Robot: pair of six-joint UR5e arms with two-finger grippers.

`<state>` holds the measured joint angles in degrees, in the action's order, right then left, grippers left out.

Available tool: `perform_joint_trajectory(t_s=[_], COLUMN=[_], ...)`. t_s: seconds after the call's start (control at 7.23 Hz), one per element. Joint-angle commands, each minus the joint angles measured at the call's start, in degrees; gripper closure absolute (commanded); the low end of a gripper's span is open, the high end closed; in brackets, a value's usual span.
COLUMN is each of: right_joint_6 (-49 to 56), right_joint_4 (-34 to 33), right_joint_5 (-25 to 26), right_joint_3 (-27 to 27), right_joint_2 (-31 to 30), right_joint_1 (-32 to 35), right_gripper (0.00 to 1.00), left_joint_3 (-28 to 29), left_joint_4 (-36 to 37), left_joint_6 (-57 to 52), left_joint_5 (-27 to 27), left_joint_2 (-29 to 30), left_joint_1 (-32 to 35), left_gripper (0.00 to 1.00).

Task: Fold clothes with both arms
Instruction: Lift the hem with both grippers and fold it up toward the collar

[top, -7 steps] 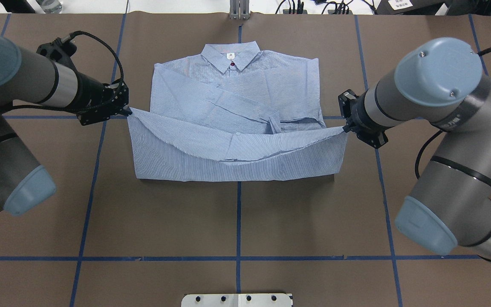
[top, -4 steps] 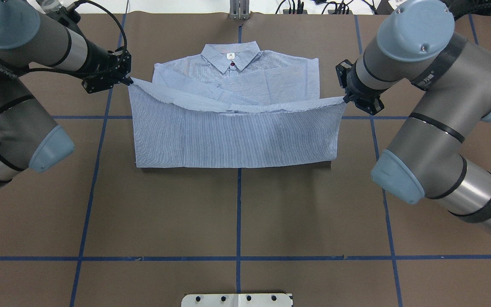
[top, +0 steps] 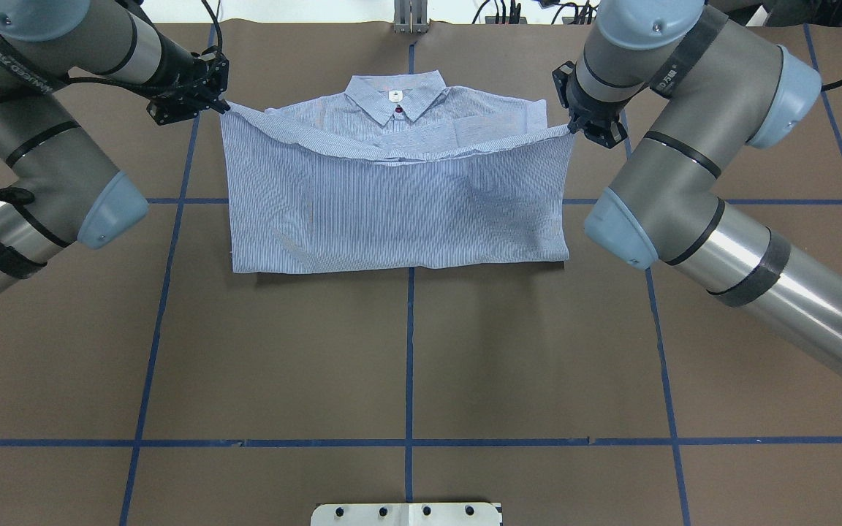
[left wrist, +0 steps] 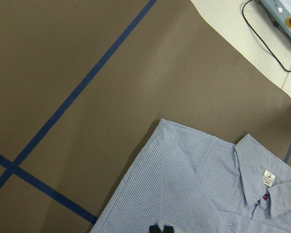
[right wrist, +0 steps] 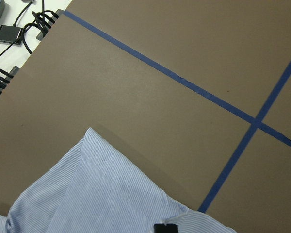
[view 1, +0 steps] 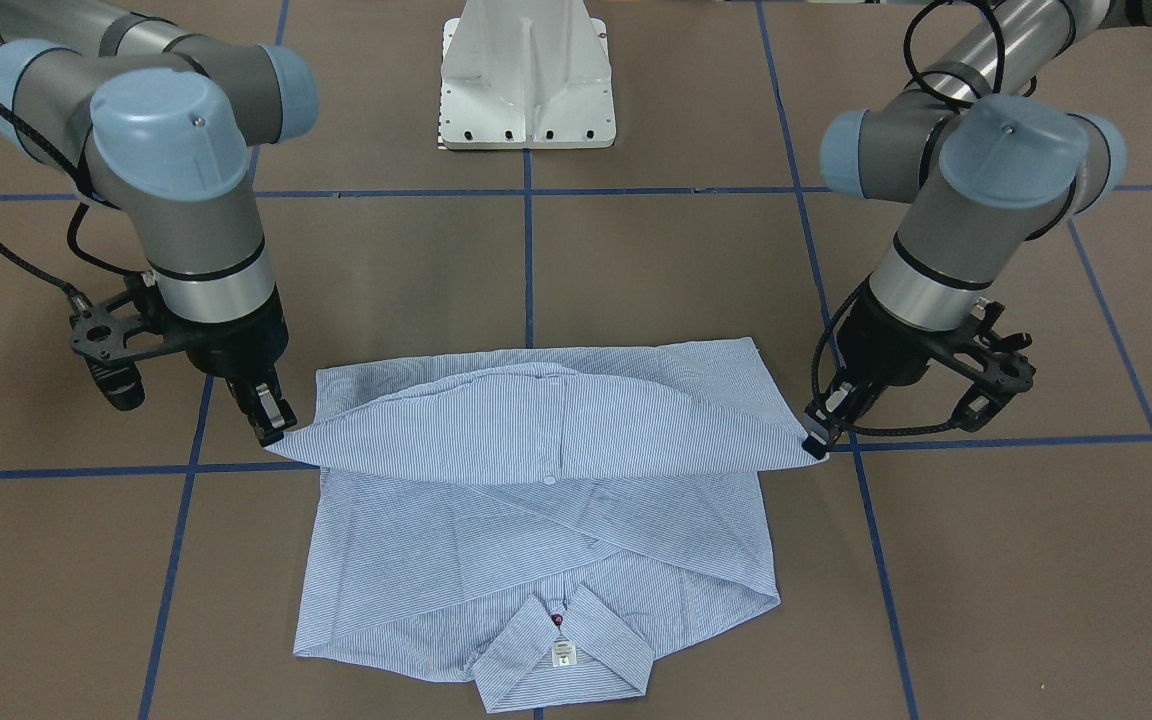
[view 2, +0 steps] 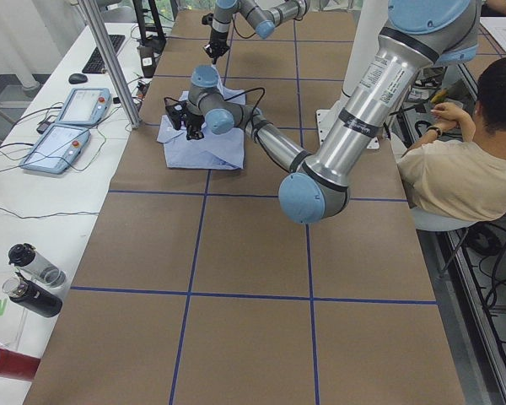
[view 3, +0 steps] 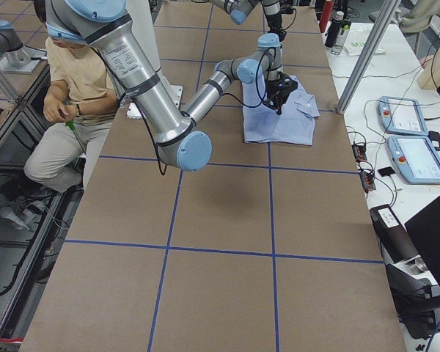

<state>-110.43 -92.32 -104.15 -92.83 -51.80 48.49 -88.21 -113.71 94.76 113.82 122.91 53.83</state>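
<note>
Next, I will let go of the shirt's hem corner, now still well short of the shoulder, with my left gripper at the outer tip of the shirt's shoulder [view 1: 799,604] [left wrist: 157,127], level with the collar.
The light blue striped shirt [top: 399,212] lies front up on the brown table, collar [top: 394,93] at the far side. Its lower half is lifted and drawn over the body toward the collar. My left gripper [top: 225,108] is shut on the hem's left corner, still well short of the shoulder. My right gripper [top: 569,128] is shut on the hem's right corner. In the front-facing view the left gripper [view 1: 816,447] and right gripper [view 1: 276,432] hold the hem edge taut above the shirt [view 1: 536,520]. Both wrist views show shirt fabric [left wrist: 194,194] [right wrist: 97,194] under the black fingertips.
The white pedestal base [view 1: 528,80] stands at the robot's side of the table. Blue tape lines [top: 409,351] cross the brown surface. A seated person [view 2: 464,169] is beside the table. Teach pendants [view 2: 67,126] and bottles [view 2: 34,278] lie beyond the far edge.
Both grippers have carried the hem away from the robot toward the collar. The folded-over flap still leaves the part of the shirt nearest the collar uncovered.
</note>
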Motion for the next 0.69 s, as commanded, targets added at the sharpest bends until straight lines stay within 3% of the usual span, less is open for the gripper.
perform_joint_trajectory(t_s=[0.0, 0.41, 0.55], right_joint_6=[1.3, 1.7, 1.9], right_joint_4=[2.9, 8.3, 9.1], right_joint_5=[0.0, 0.1, 0.1], right_joint_3=[7.7, 15.6, 16.9], right_joint_2=[3.2, 4.7, 5.1], right_joint_1=[0.9, 0.6, 0.6], right_gripper=[1.0, 1.0, 1.0], left_joint_3=[9.5, 20.6, 21.8], left_joint_4=[-6.6, -14.9, -15.6], left_joint_6=[0.0, 0.1, 0.1], left_joint_5=[-0.4, -0.4, -0.4], left_joint_2=[2.9, 6.7, 7.3], left_joint_1=[0.5, 0.5, 0.4], left_gripper=[1.0, 1.0, 1.0])
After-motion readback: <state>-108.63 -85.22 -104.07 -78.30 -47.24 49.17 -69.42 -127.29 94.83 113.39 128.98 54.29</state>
